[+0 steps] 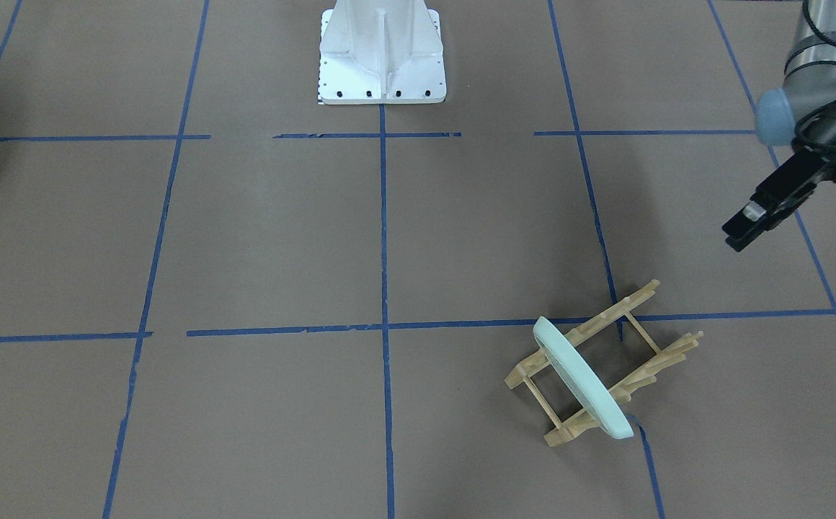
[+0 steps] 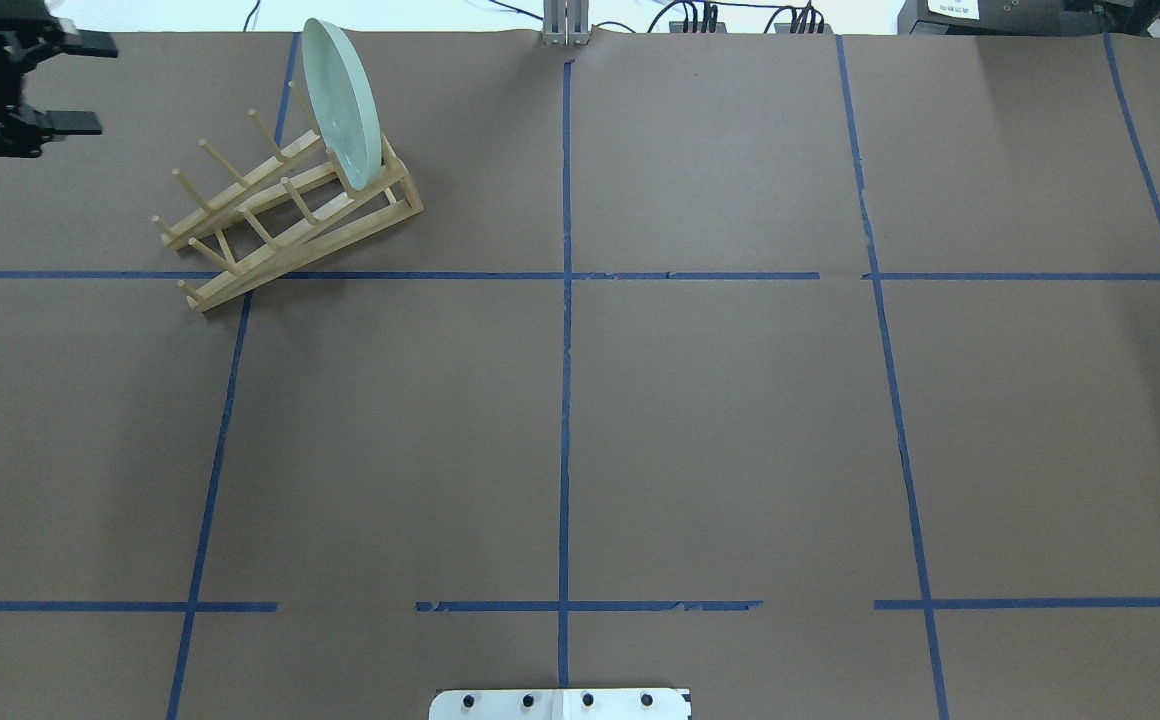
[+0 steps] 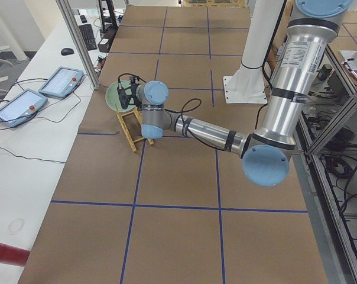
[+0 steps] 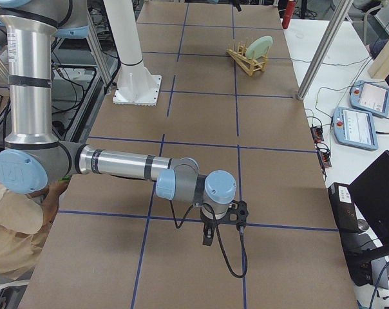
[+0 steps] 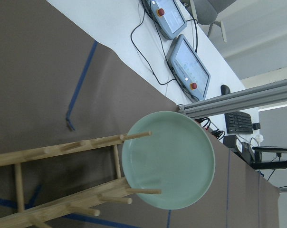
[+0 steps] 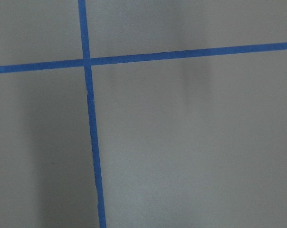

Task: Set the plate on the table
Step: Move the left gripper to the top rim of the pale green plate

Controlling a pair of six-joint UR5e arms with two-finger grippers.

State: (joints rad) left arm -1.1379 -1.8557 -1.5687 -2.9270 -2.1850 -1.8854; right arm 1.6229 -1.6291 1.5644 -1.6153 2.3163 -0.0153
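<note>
I will next move my left gripper over to the middle of the plate's top edge [image 1: 587, 373] [image 5: 214, 161], which is above the wooden rack, and close it there.
The pale mint-green plate [image 1: 580, 378] stands on edge in a slot at one end of a light wooden pegged rack [image 1: 666, 353], on the brown table [image 1: 281, 231] with blue tape lines. In the overhead view the plate [image 2: 340, 100] and rack [image 2: 410, 205] are at the far left. My left gripper [image 2: 90, 83] is open and empty, above the table to the left of the rack and apart from it; it also shows in the front view [image 1: 742, 231]. The left wrist view faces the plate [image 5: 169, 159]. My right gripper [image 4: 207, 235] hangs over bare table far from the rack, open and empty.
The white pedestal base [image 1: 382, 65] stands at the middle of the robot's side. Beyond the table's far edge is a white desk with tablets [image 5: 188, 69] and cables. An aluminium post [image 4: 323, 51] stands at that edge near the rack.
</note>
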